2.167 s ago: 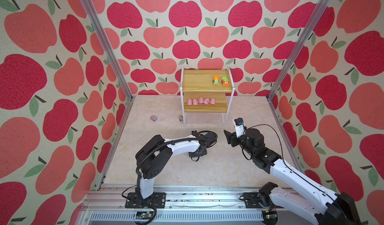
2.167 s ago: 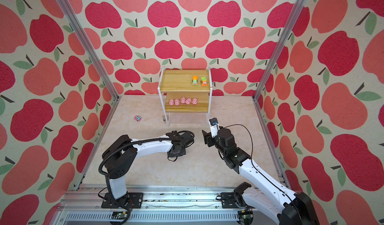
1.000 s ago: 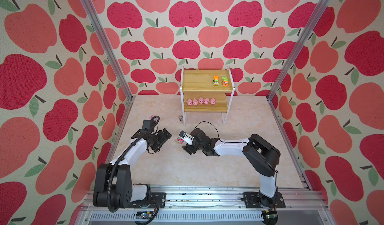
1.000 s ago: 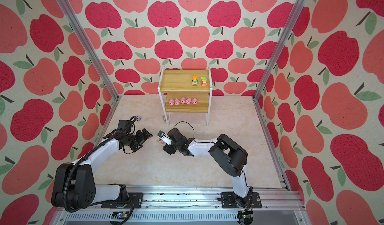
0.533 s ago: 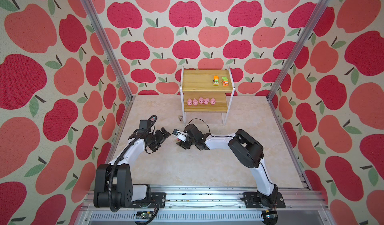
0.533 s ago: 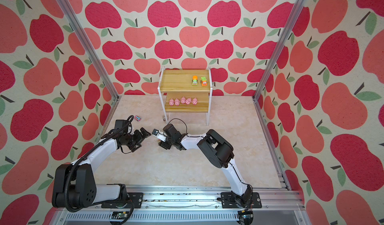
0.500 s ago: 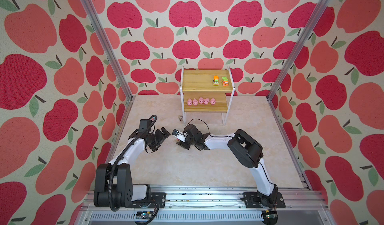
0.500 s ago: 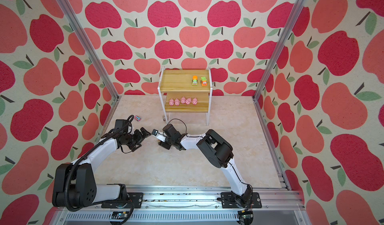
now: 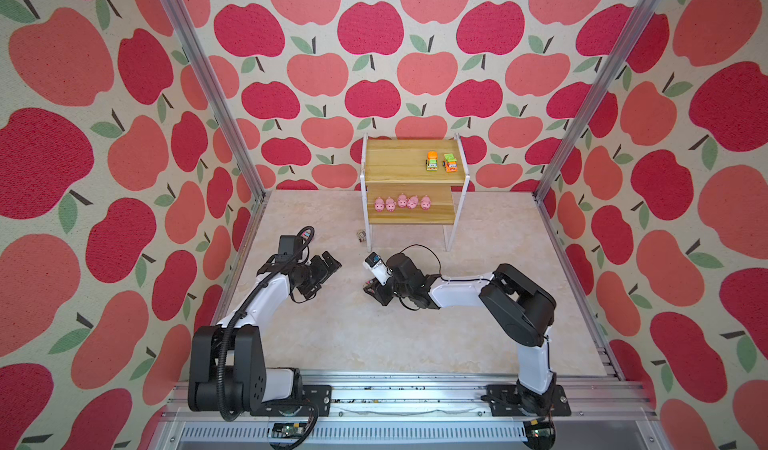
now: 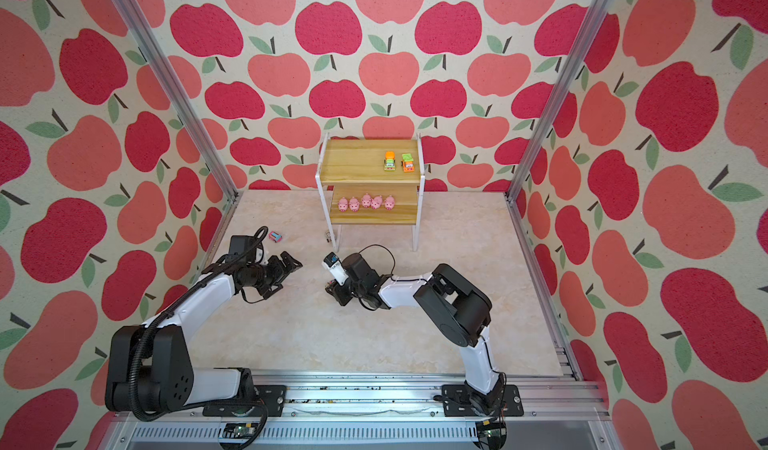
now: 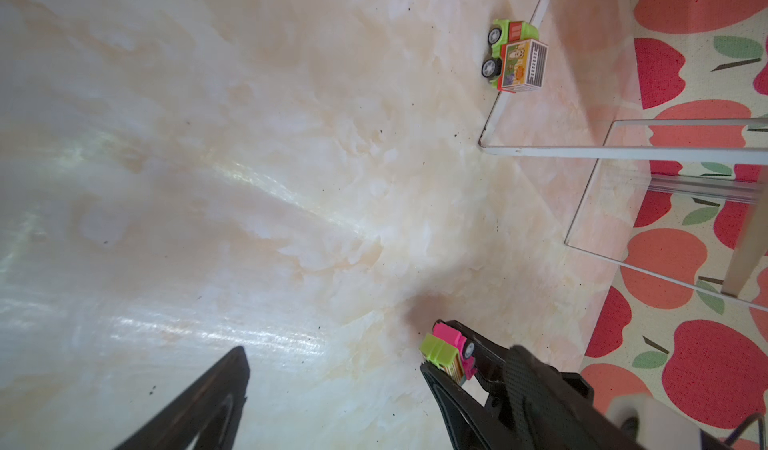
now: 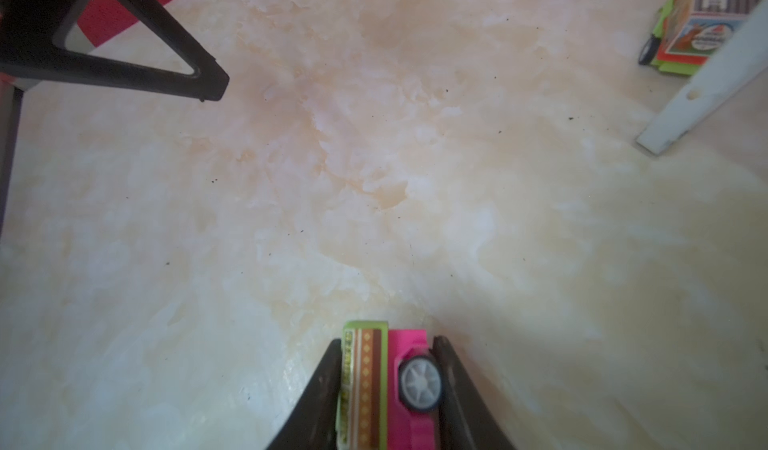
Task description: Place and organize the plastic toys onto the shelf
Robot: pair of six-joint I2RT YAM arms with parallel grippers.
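Note:
The robot's right gripper is pinching the pink and green toy truck across its roof and wheels, so it should put the truck down and take its sides (image 12: 367, 386), roof up, before shelving it.
My right gripper (image 12: 388, 344) is shut on a pink and green toy truck (image 12: 409, 423), low over the floor in front of the shelf (image 9: 399, 165); both top views show this gripper (image 9: 371, 292) (image 10: 332, 290). The left wrist view shows that truck (image 11: 446, 354) pinched between the right fingers. My left gripper (image 9: 332, 263) hangs open and empty a short way left of it. Two trucks (image 9: 440, 162) stand on the top board. Several pink pigs (image 9: 401, 202) line the lower board. Another truck (image 9: 361, 235) (image 11: 515, 57) lies by the shelf's left front leg.
One more toy truck (image 10: 275, 236) lies on the floor at the back left, behind the left arm's cable. The shelf's thin white legs (image 11: 623, 150) stand close to the grippers. Apple-patterned walls enclose the marble floor (image 9: 374, 335).
The right jaws have closed on the pink and green truck, and that gripper has moved a little to the right. The left gripper stayed open and moved left and up.

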